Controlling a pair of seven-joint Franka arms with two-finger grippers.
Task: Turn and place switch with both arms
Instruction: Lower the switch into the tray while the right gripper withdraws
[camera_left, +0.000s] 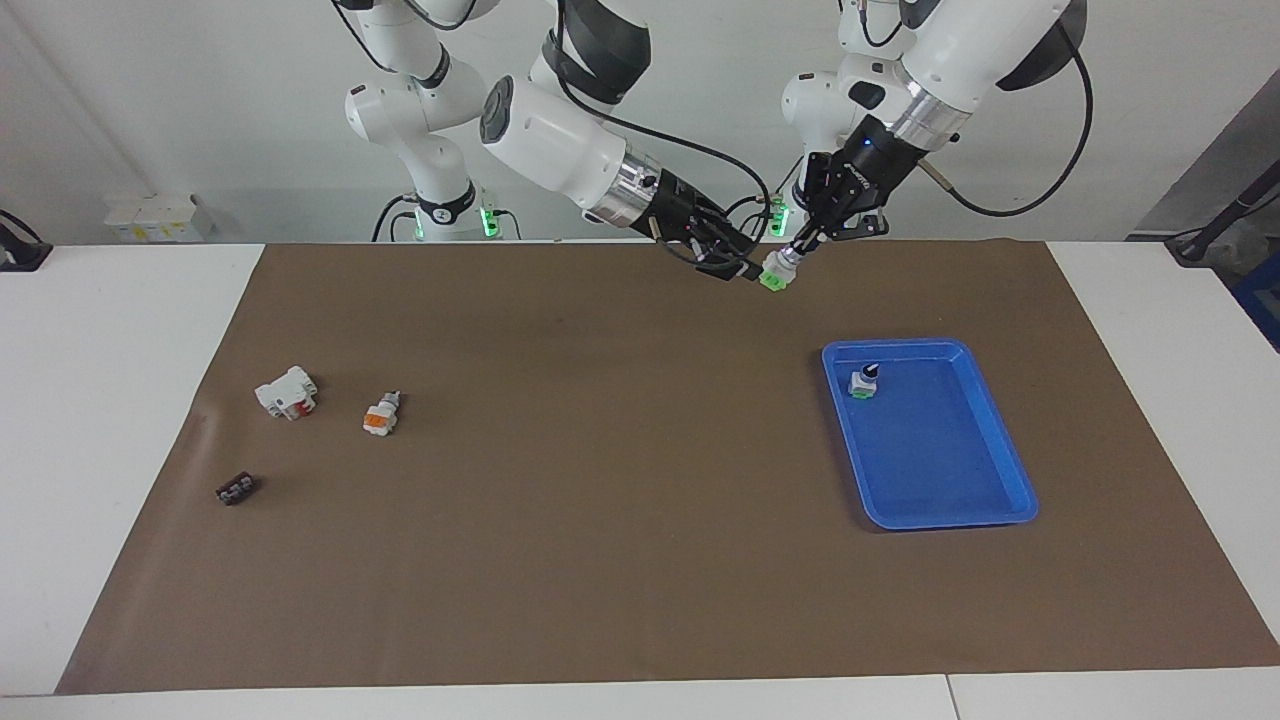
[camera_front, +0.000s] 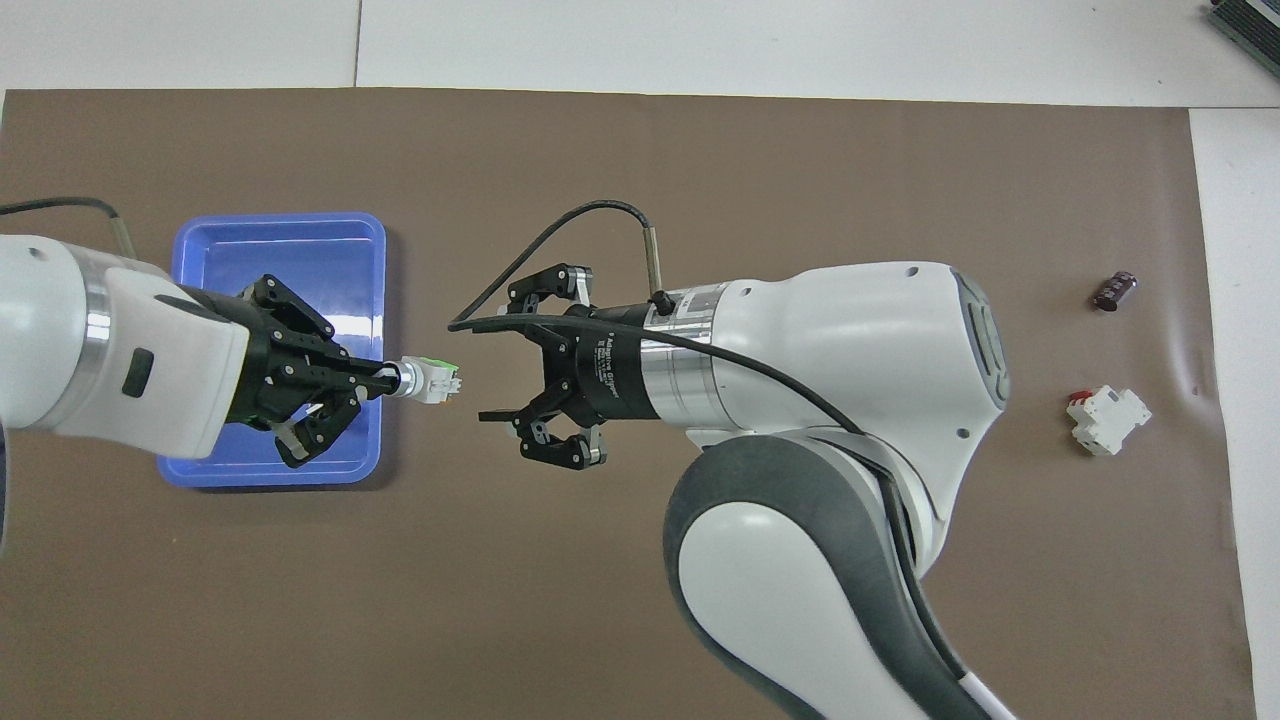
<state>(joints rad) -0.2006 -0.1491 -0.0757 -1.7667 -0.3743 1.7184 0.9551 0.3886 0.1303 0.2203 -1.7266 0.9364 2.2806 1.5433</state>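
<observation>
The white-grey switch, now hanging over the brown mat, will be let go by my left gripper in the blue tray (camera_front: 292, 400), next to the second switch.
The switch (camera_left: 775, 271) (camera_front: 432, 379), white-grey with a bright green end, hangs in the air over the brown mat. My left gripper (camera_left: 797, 250) (camera_front: 390, 378) is shut on its black knob end. A small gap separates the switch from my right gripper (camera_left: 738, 265) (camera_front: 487, 368), which faces the green end with its fingers spread open and empty. A second switch of the same kind (camera_left: 863, 382) stands in the blue tray (camera_left: 940, 460) (camera_front: 280, 250), at the corner nearest the robots. In the overhead view the left gripper hides it.
Toward the right arm's end of the mat lie an orange-ended switch (camera_left: 381, 415), a white block with red (camera_left: 286, 392) (camera_front: 1107, 420) and a small dark part (camera_left: 236, 489) (camera_front: 1113, 291). In the overhead view the right arm's bulk covers the orange-ended switch.
</observation>
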